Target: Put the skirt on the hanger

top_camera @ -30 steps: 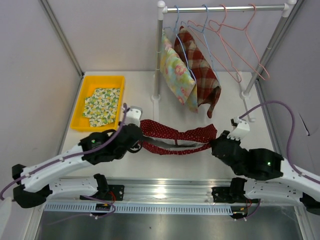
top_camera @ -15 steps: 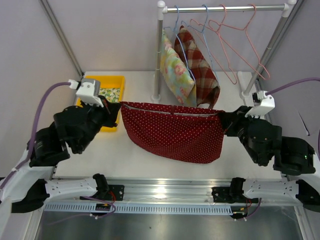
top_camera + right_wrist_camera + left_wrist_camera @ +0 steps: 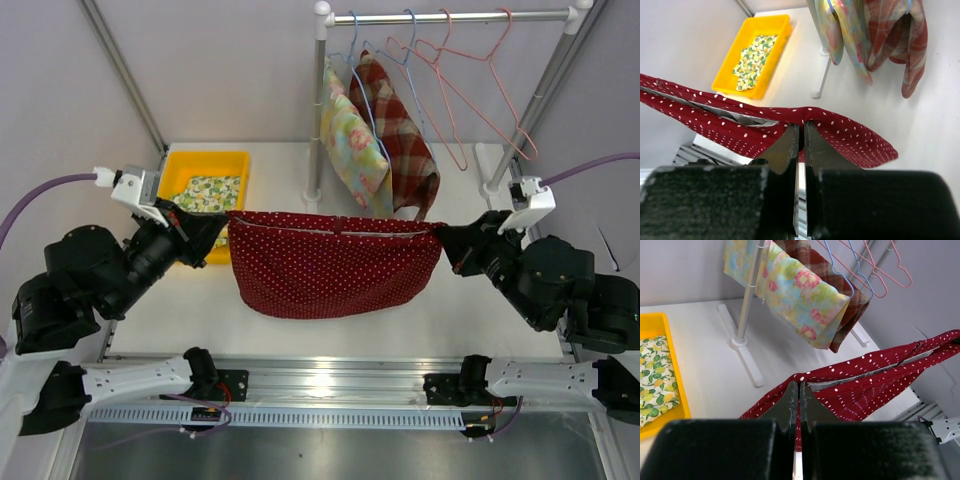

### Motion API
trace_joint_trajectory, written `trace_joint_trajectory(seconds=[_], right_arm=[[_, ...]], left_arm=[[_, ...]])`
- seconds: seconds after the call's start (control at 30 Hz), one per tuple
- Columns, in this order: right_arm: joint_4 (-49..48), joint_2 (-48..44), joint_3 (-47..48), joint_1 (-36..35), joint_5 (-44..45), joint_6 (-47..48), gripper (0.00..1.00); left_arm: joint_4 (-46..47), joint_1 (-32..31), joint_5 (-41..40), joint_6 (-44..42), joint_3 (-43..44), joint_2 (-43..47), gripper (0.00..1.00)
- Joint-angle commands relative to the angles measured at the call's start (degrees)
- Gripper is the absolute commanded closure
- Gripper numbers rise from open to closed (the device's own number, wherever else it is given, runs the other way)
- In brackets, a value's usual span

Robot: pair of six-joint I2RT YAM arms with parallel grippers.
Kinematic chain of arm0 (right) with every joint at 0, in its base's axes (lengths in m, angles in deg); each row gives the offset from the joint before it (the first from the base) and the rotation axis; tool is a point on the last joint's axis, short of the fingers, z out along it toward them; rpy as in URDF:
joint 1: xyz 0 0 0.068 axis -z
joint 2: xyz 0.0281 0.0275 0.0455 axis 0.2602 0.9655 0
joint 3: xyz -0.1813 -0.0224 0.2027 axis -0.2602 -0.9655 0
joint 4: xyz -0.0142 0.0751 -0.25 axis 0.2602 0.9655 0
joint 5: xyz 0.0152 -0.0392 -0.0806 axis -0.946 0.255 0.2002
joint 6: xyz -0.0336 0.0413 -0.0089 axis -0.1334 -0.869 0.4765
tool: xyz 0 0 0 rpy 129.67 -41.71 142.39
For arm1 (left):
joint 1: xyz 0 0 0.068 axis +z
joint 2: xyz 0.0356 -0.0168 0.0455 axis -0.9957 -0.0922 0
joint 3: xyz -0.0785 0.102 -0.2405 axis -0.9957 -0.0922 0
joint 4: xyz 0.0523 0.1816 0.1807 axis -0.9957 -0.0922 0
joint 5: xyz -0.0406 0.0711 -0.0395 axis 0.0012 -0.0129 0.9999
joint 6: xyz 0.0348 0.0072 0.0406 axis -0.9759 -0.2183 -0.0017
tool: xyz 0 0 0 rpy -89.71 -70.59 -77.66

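The robot's right gripper will release the red cloth on the white table (image 3: 356, 270) just in front of the hanging plaid cloth.
The red skirt with white dots (image 3: 330, 265) hangs stretched in the air between my two grippers, its waistband taut and level. My left gripper (image 3: 222, 222) is shut on the skirt's left top corner (image 3: 801, 380). My right gripper (image 3: 447, 240) is shut on the right top corner (image 3: 802, 116). The skirt also shows in the left wrist view (image 3: 875, 385) and the right wrist view (image 3: 740, 130). Empty pink hangers (image 3: 470, 90) hang on the rail (image 3: 450, 16) at the back right, above and behind the skirt.
A floral cloth (image 3: 350, 135) and a plaid cloth (image 3: 400, 140) hang on blue hangers on the rail. The rack's posts (image 3: 316, 110) stand on the table. A yellow tray (image 3: 236, 165) with a leaf-print cloth (image 3: 208, 190) sits at the back left.
Both grippers have lifted the skirt off the table and pulled apart. It went from a bunched strip to a flat sheet hanging spread between them, now higher and closer to the rack.
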Motion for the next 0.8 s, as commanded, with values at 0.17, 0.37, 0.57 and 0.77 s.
trace_joint_trajectory(seconds=[0.17,0.37,0.57,0.77], right_arm=[[1.23,9.90,5.23,20.79,-18.87,5.99,1.00],[-4.58,14.03,1.37,45.29,-44.43,7.94,1.00],[-12.66,15.88,-7.07,55.06,-53.69,8.11,1.00],[-20.74,20.01,-11.65,59.72,-56.68,8.38,1.00]], left_arm=[[1.88,15.43,13.34,-1.30,0.96,-6.54,1.00],[2.68,25.31,21.91,-2.89,0.79,-10.22,1.00],[12.51,35.95,34.65,-1.13,-13.07,-12.42,1.00],[22.18,42.20,40.47,-0.78,-16.44,-20.23,1.00]])
